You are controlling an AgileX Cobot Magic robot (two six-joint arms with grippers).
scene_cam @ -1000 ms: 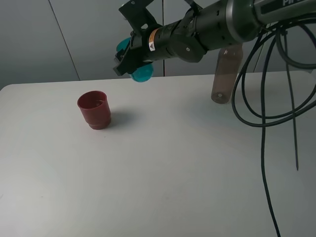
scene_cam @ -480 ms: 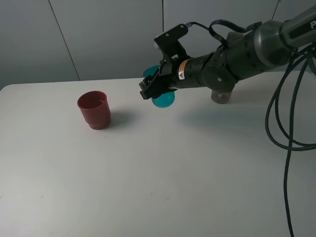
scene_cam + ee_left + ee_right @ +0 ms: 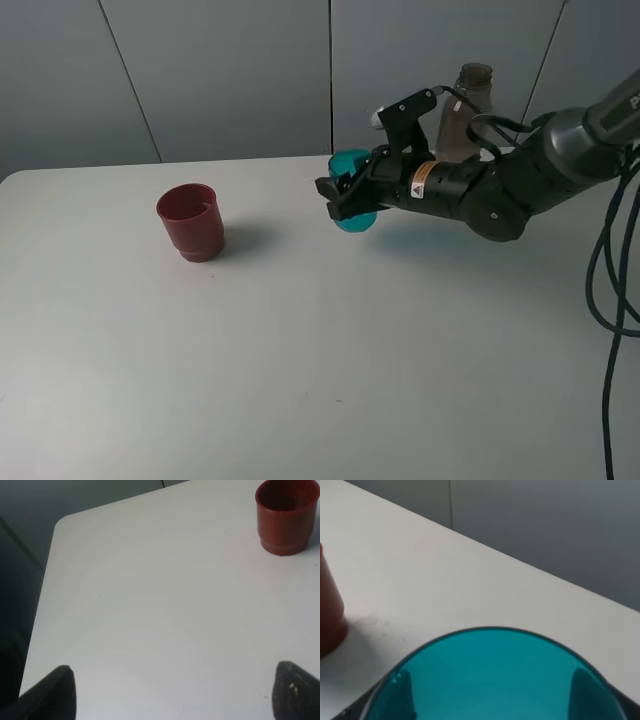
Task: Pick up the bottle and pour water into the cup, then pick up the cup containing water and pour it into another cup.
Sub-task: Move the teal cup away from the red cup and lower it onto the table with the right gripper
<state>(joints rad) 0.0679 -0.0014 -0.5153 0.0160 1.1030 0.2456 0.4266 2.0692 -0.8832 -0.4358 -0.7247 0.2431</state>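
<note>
The robot's right gripper should set the teal cup down on the white table (image 3: 367,238) next to the smoky bottle, facing the dark red cup.
My right gripper (image 3: 347,192) is shut on the teal cup (image 3: 352,205), holding it upright just above the white table (image 3: 300,340) near the middle back. The cup's open rim fills the right wrist view (image 3: 490,680). The dark red cup (image 3: 192,221) stands on the table to the left, apart from the teal one; it also shows in the left wrist view (image 3: 286,516) and at the edge of the right wrist view (image 3: 329,612). The smoky bottle (image 3: 460,105) stands behind my right arm, only its lower part hidden. My left gripper (image 3: 172,687) is open over bare table, out of the exterior view.
A grey wall (image 3: 200,70) runs behind the table's back edge. Black cables (image 3: 620,290) hang at the right side. The table's left edge and corner (image 3: 57,525) show in the left wrist view.
My right arm has come down and moved right with the teal cup, from high beside the red cup to low over the table. The cup has turned from tilted to upright. The bottle top now shows.
</note>
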